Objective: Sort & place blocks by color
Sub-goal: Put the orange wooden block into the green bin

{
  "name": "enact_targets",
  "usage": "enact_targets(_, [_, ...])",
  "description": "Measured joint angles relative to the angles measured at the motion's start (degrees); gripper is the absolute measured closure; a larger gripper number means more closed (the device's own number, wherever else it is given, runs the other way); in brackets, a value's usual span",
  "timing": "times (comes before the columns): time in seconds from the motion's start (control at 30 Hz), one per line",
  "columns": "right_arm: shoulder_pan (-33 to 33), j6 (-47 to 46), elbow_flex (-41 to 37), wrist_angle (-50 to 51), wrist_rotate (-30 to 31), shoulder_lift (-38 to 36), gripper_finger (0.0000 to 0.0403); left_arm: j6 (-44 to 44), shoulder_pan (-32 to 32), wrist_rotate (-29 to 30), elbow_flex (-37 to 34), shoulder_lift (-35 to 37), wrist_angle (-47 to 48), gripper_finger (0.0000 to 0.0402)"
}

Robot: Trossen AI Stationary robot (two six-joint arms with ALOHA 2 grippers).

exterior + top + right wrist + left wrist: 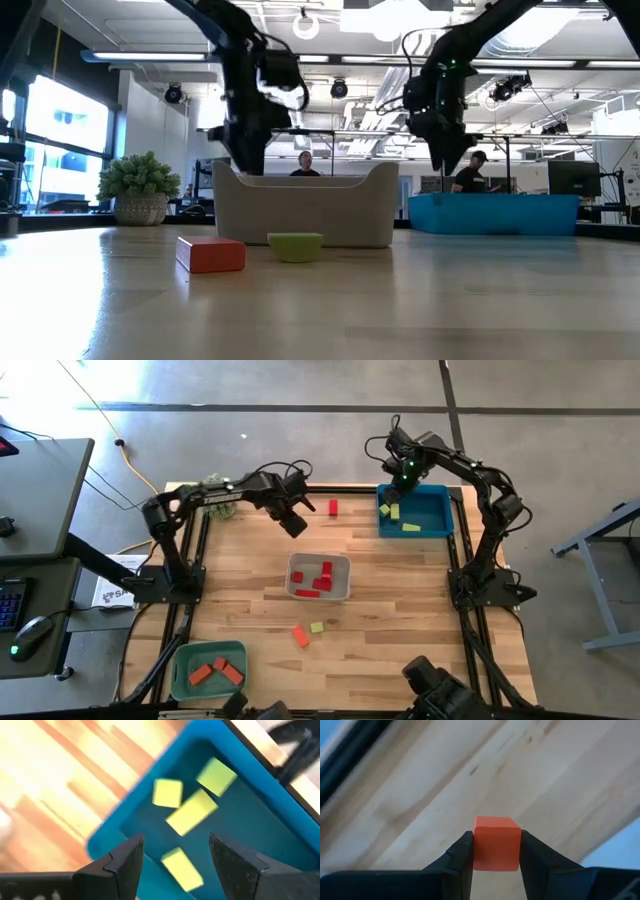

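Note:
Next, I release the orange-red cube from my left gripper in the green tray (209,657), next to the smallest orange block there.
My left gripper (295,525) hangs over the far left part of the wooden table, shut on an orange-red cube (495,827). My right gripper (175,845) stands open above the blue tray (432,518), in which several yellow-green blocks (192,812) lie. Red blocks (320,578) rest in the grey tray (342,565) at the table's middle. Orange blocks (218,670) lie in the green tray (180,660) at the near left. Loose on the table are a red block (333,508), an orange block (300,636) and a yellow-green block (317,627). My left gripper pinches the cube between its two fingers, one on each of two opposite side faces (479,851). The fingers point steeply down at it from above. The cube sits level in the hold, lifted clear of the tabletop.
A potted fuzzy green plant (140,185) stands at the far left corner. Black frame rails (195,560) run along the table's left and right edges. Bare wood lies between the grey tray and the near edge, apart from the two loose blocks.

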State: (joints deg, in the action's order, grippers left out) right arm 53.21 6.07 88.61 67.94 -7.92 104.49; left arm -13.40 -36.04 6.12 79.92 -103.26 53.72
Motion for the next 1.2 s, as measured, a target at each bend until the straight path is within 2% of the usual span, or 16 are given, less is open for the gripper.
enact_targets(0.13, [-0.39, 0.0, 2.45, 0.08, -4.55, 0.0, 0.019, -2.47, 1.53, 0.52, 0.0, 5.0, 5.43, 0.0304])
enact_targets(0.43, [-3.38, 4.27, 6.28, -1.07, -7.69, -0.02, 0.019, -9.23, 9.53, 0.53, 0.0, 15.56, 17.85, 0.0303])
enact_targets(0.67, [-6.6, 5.99, 9.58, 0.45, -15.82, -0.02, 0.019, -14.28, 17.05, -1.98, 0.0, 20.62, 25.28, 0.0303])
enact_targets(0.93, [-12.92, 3.89, 13.13, 5.38, -16.53, -0.02, 0.019, -18.59, 31.0, -5.74, -4.52, 25.9, 26.16, 0.0303])
enact_targets(1.2, [-21.77, 0.28, 13.59, 5.79, -16.53, -0.02, 0.019, -35.12, 49.22, -5.85, -10.09, 31.51, 25.19, 0.0303])
